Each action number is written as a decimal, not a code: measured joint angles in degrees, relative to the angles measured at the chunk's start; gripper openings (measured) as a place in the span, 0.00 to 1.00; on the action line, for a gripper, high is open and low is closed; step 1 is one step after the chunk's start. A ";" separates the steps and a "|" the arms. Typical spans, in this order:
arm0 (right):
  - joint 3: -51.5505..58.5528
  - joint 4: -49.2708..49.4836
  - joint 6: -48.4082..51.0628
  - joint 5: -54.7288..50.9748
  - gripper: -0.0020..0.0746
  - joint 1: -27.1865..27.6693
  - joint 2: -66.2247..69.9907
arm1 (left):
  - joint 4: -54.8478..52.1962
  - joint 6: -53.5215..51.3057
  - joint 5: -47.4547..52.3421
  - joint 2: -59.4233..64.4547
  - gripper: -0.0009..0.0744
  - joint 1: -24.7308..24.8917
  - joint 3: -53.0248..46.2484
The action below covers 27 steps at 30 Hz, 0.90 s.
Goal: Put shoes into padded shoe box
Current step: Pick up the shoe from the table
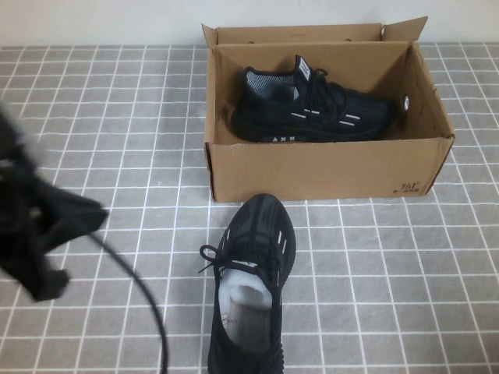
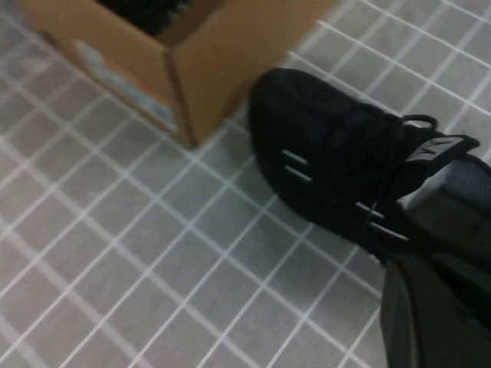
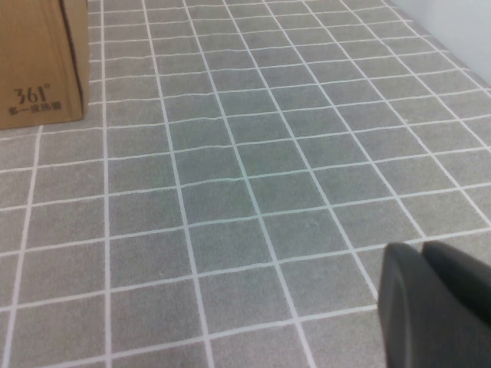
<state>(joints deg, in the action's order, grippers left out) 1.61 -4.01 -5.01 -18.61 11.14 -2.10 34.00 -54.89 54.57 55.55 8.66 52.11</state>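
Note:
My left gripper is to move next to the tongue (image 1: 250,262) (image 2: 431,152) of the black sneaker that sits in front of the box, and close there, beside the sneaker's top laces.
The brown cardboard shoe box (image 1: 320,167) stands at the back middle with its flaps up. One black sneaker (image 1: 312,105) lies inside it on its sole. The other black sneaker (image 1: 253,280) stands on the table in front of the box, toe toward it. It also shows in the left wrist view (image 2: 337,165), next to a box corner (image 2: 184,69). My left gripper (image 1: 78,218) hangs blurred at the left, apart from that shoe; in its wrist view (image 2: 437,307) it sits close beside the shoe's heel end. My right gripper (image 3: 422,253) is shut and empty over bare tiles.
The table is covered in grey square tiles (image 1: 390,265). A black cable (image 1: 144,304) trails from the left arm toward the front edge. The printed lower corner of the box (image 3: 34,100) shows in the right wrist view. A pale wall runs behind the box.

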 joint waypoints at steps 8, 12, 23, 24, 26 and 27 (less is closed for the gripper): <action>0.00 0.00 0.00 0.00 0.02 0.00 0.00 | -4.88 -1.03 -4.63 12.68 0.01 16.43 4.27; 0.00 0.00 0.00 0.00 0.02 0.00 0.00 | -11.73 3.29 -5.26 16.88 0.01 23.29 7.01; 0.00 0.00 0.00 0.00 0.02 0.00 0.00 | -20.49 6.65 -9.40 22.00 0.05 32.58 8.57; 0.00 0.00 0.00 0.00 0.02 0.00 0.00 | -20.76 6.74 -9.40 22.26 0.08 32.97 8.57; 0.00 0.00 0.00 0.00 0.02 0.00 0.00 | -21.01 7.13 -9.40 22.51 0.17 33.12 8.57; 0.00 0.00 0.00 0.00 0.02 0.00 0.00 | -21.01 7.45 -9.40 22.79 0.24 33.22 8.57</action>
<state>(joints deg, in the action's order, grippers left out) 1.61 -4.01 -5.01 -18.61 11.14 -2.10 13.00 -47.44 45.17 78.34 41.87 60.68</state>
